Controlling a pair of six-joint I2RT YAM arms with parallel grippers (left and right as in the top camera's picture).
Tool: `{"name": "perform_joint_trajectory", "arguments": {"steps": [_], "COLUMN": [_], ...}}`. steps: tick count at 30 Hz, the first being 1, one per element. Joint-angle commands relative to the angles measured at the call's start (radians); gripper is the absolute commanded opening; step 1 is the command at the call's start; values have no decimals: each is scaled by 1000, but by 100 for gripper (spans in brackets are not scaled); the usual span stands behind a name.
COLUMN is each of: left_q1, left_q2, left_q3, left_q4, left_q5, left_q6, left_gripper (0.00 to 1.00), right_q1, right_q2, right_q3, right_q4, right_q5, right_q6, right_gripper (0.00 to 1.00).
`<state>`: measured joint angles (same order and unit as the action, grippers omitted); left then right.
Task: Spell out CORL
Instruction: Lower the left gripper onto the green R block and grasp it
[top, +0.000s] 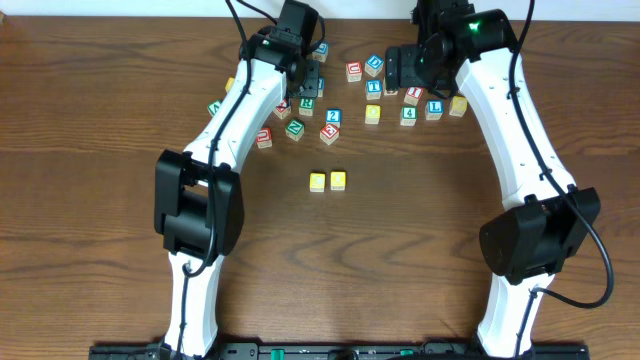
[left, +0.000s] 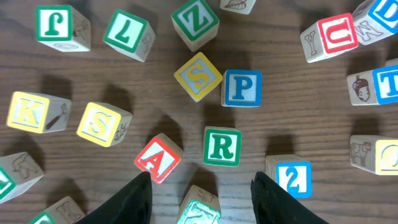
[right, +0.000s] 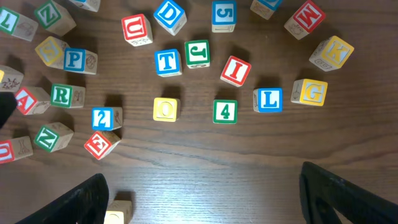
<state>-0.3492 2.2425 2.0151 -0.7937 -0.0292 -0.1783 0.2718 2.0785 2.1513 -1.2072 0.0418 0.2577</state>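
Observation:
I should close my left gripper on the sides of the green R block (top: 307, 106) (left: 222, 147) between the red A and the blue 2, because CORL needs it.
Two yellow blocks (top: 317, 181) (top: 338, 180) sit side by side at mid-table; I cannot read their letters. The other letter blocks lie scattered at the back. The green R block (left: 222, 146) (right: 61, 94) (top: 306, 103) lies just ahead of my left gripper (left: 202, 180) (top: 305, 82), which is open. Another green block (left: 200, 208) lies on the table below its fingers. The blue L block (right: 268, 99) (top: 433, 108) and a yellow O block (right: 165, 109) (top: 372, 113) lie ahead of my right gripper (right: 202, 186) (top: 398, 72), which is open and empty.
Around R lie a red A (left: 158, 158), a blue P (left: 242, 88), a yellow S (left: 198, 76) and a blue 2 (left: 292, 178). A green 4 (right: 225, 111) and a yellow G (right: 310, 92) flank L. A yellow block (right: 117, 211) shows beside the right gripper's left finger.

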Motion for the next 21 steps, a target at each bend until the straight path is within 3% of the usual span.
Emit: {"name": "perform_joint_trajectory", "arguments": {"steps": [1,6,21], "left_q1": [-6,-7,-8], "left_q2": [60,104,157], "left_q3": [-17,-17,-18], "left_q4": [11,31,74], "left_q5": [-4,76,78], "left_q6": [18,51,52], "left_gripper": [51,50,50], "right_q1": [0,-27,-111], "right_q2": [2,2,2], "right_q3": [-5,-5,-5], "right_q4": [2,-2,-9], "right_q5": [21,36,34], "right_q6": [-13,-16,-23], "right_gripper": [93,96,96]}}
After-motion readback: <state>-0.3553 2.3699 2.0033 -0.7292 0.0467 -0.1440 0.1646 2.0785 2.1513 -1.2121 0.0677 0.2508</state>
